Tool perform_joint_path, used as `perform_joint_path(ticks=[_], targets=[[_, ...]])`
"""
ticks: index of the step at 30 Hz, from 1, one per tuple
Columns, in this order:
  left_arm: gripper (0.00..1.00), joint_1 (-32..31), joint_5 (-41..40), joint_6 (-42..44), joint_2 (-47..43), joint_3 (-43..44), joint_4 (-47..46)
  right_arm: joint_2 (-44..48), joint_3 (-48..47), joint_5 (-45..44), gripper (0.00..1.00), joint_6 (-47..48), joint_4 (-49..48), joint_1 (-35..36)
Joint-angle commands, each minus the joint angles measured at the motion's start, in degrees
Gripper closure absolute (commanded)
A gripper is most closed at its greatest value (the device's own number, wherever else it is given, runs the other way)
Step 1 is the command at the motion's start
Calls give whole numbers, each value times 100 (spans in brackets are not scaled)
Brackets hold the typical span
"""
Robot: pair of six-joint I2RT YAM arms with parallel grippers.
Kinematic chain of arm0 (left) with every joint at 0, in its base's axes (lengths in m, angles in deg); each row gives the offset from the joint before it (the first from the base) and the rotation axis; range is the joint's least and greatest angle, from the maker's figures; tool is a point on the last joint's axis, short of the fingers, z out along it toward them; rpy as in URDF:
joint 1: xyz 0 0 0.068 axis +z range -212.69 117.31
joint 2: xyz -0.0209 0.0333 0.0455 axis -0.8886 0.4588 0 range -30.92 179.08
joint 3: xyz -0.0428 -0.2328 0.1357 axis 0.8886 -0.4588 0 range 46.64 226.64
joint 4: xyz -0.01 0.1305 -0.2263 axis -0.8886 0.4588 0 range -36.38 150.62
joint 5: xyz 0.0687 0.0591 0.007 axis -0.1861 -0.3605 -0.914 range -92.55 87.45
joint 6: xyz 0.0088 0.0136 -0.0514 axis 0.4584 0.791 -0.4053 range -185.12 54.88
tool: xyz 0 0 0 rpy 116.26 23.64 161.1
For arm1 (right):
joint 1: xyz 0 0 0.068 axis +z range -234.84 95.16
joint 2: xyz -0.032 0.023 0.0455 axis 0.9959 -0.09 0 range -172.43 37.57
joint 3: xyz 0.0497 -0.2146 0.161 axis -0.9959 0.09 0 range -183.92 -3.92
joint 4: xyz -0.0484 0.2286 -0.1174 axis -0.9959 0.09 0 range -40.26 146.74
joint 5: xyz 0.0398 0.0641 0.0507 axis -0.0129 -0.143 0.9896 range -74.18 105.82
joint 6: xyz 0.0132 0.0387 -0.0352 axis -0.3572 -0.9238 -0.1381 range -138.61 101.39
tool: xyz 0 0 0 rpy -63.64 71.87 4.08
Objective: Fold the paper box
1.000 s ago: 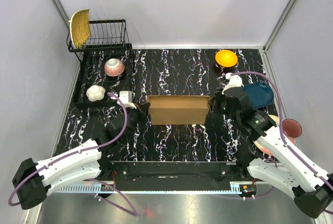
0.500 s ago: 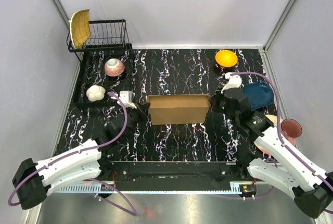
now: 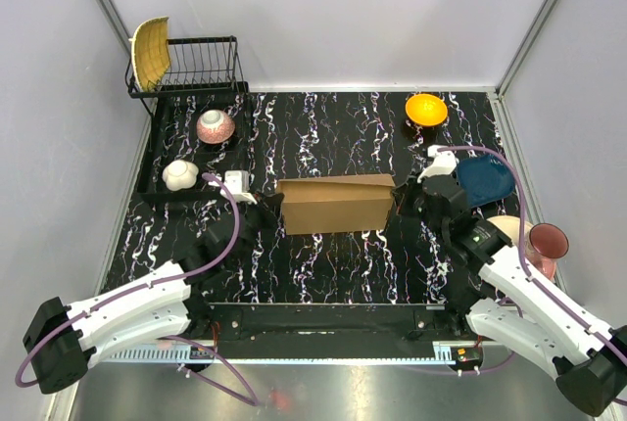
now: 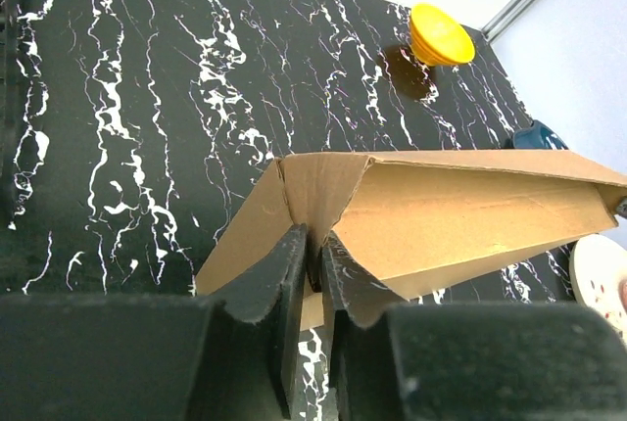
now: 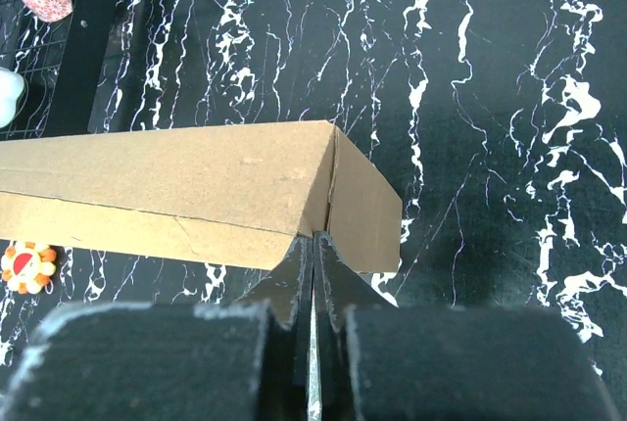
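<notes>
The lid's front edge gapes while my left gripper pinches the box's side flap low, so it should open, take the lid's corner (image 4: 362, 161) and fold the lid forward.
The paper box (image 3: 336, 206) is a plain brown cardboard box lying across the middle of the black marbled table. My left gripper (image 3: 271, 203) is at its left end. In the left wrist view the jaws (image 4: 315, 237) are shut on a cardboard fold at the corner of the paper box (image 4: 460, 210). My right gripper (image 3: 404, 201) is at the right end. In the right wrist view its fingers (image 5: 313, 237) are pressed together, tips against the crease at the corner of the paper box (image 5: 167, 171). I see no cardboard between them.
An orange bowl (image 3: 426, 108) sits at the back right. A dark blue bowl (image 3: 487, 178), a cream plate (image 3: 509, 230) and a maroon cup (image 3: 548, 241) lie behind my right arm. At the back left are a dish rack (image 3: 201, 64), a yellow plate (image 3: 150, 52) and a pink bowl (image 3: 216, 126).
My right arm has shifted slightly toward the near side, uncovering more of the blue bowl. The box's lid has folded a little toward the near side at its right end. The left arm has stayed put.
</notes>
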Motion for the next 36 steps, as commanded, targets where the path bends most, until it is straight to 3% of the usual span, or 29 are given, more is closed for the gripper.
perform_joint_path(ticks=[1, 5, 8, 17, 31, 36], targets=[[70, -37, -48, -62, 26, 20, 1026, -84, 335, -34, 100, -241, 648, 29], [56, -37, -110, 113, -413, 195, 1246, -92, 160, -78, 100, -206, 727, 38], [51, -37, -127, 324, -738, 362, 1421, -145, 63, -69, 100, -206, 798, 38], [47, -20, -250, 738, -1223, 714, 1537, -206, -34, -60, 100, -206, 868, 38], [54, -20, 146, 1054, -46, 1277, 1256, -224, -95, -16, 100, -189, 868, 29], [70, -2, 40, 1098, -10, 1294, 1107, -207, -104, -7, 100, -171, 868, 38]])
